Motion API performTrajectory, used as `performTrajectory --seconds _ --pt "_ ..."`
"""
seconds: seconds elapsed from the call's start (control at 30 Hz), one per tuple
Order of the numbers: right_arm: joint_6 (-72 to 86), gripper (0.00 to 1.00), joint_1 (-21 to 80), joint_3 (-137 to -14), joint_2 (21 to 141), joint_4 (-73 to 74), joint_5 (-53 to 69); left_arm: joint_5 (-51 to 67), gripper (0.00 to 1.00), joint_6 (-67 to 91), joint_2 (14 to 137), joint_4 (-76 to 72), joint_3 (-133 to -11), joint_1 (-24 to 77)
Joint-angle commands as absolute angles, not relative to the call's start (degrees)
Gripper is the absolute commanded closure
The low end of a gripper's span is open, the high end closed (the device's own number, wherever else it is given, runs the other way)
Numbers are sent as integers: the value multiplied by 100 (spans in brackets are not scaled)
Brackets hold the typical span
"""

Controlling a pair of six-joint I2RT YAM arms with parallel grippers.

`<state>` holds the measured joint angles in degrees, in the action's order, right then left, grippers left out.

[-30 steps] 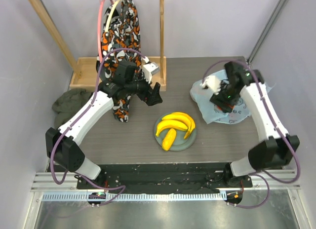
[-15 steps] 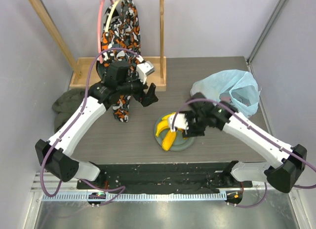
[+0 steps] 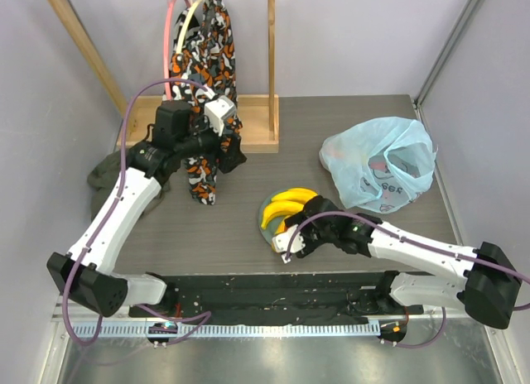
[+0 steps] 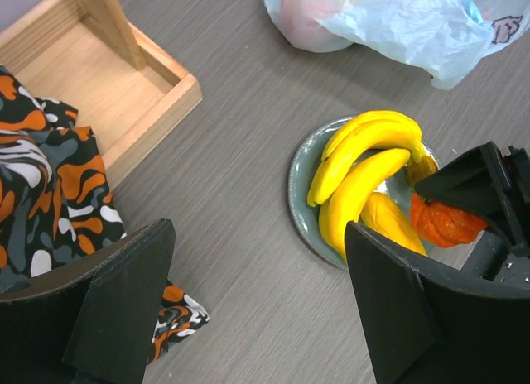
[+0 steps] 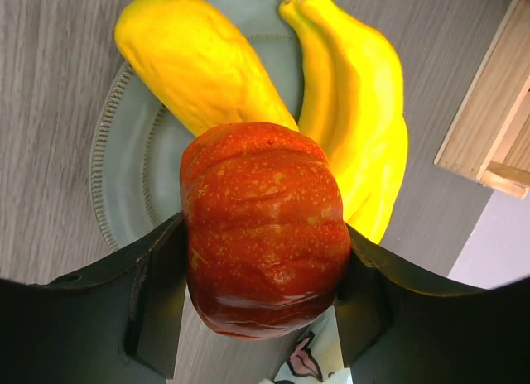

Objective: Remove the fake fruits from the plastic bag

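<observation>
The orange fruit lies on its side in the robot's right gripper and crowds the banana bunch, so the robot should let go, grip it again and settle it upright on the plate (image 4: 401, 189).
A small ribbed orange fruit (image 5: 265, 235) sits between the fingers of my right gripper (image 5: 263, 239), which is shut on it just above the near side of the grey-green plate (image 5: 124, 177). On the plate lie a yellow banana bunch (image 3: 291, 204) and a single long yellow-orange fruit (image 4: 389, 223). The light-blue plastic bag (image 3: 381, 165) lies at the right back, apart from both grippers, with a reddish round fruit (image 4: 306, 20) showing through it. My left gripper (image 3: 230, 154) hangs open and empty beside the patterned cloth.
A wooden rack with a tray base (image 3: 141, 123) stands at the back left. The orange-black-white cloth (image 3: 203, 61) hangs from it down to the table. A dark green cloth (image 3: 116, 169) lies at the left edge.
My right arm has swung from the bag to the plate's near side, carrying the ribbed orange fruit. My left arm has drawn back leftward to the hanging cloth.
</observation>
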<state>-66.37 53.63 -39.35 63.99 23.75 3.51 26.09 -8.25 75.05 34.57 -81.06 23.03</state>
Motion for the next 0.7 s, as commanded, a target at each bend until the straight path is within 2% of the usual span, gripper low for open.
performTrajectory --seconds 0.0,0.2,0.27,0.3,0.37,0.4,0.43,0.67 --pt "-7013 49 5607 -3438 6354 1057 71 2654 11 -809 7260 3419 -8042 2180" --pt "-7286 49 5739 -2875 6451 476 -333 2707 11 -756 7172 3419 -7980 2066" --pt "-7347 45 5739 -2716 6477 143 -404 2733 11 -747 7172 3402 -7963 2022" --pt "-7356 35 5757 -2672 6486 45 -465 2742 11 -730 7163 3401 -7963 2004" --pt "-7365 24 5757 -2637 6495 35 -501 2760 11 -712 7163 3384 -7954 1995" --pt "-7365 6 5748 -2654 6486 44 -501 2777 11 -712 7163 3375 -7954 1986" --pt "-7365 0 5757 -2741 6469 166 -501 2786 11 -686 7163 3366 -7945 1986" --pt "-6812 0 5757 -3576 5838 1886 -247 2900 11 -615 7172 3305 -7954 1986"
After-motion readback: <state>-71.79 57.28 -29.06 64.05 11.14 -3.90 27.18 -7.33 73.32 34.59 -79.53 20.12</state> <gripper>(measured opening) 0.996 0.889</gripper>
